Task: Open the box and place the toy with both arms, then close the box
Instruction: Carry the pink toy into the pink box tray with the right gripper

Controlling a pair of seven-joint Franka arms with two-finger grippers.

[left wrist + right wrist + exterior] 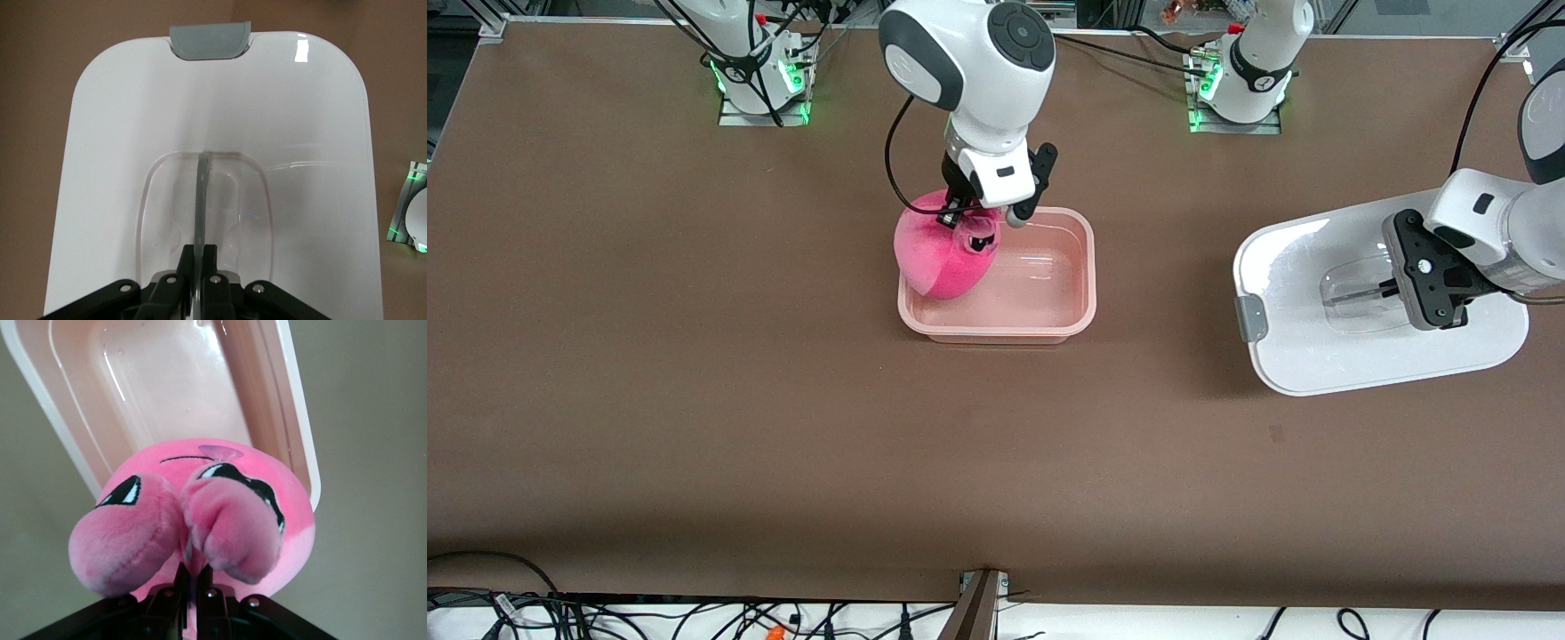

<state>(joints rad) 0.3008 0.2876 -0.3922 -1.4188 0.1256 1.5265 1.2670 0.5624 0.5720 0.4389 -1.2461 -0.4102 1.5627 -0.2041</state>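
Note:
My right gripper is going to let go of the hot-pink plush toy inside the pale pink tub (975, 284) (200, 433), toward the tub's end farther from the white lid.
The pale pink tub (1049, 311) stands open mid-table, its inside bare. My right gripper (958, 213) is shut on the hot-pink plush toy (943, 253) and holds it over the tub's end toward the right arm's end of the table. In the right wrist view the toy (200, 520) hangs from the gripper (198, 577) above the tub (167, 387). My left gripper (1392, 289) is shut on the clear handle (202, 200) of the white lid (1298, 267), which is off the tub at the left arm's end of the table. The gripper (199, 257) pinches the handle's thin bar.
A grey clip (1250, 318) sits on the lid's edge facing the tub, also seen in the left wrist view (210, 40). The arm bases (760, 80) stand along the table's edge farthest from the front camera. Cables lie along the nearest edge.

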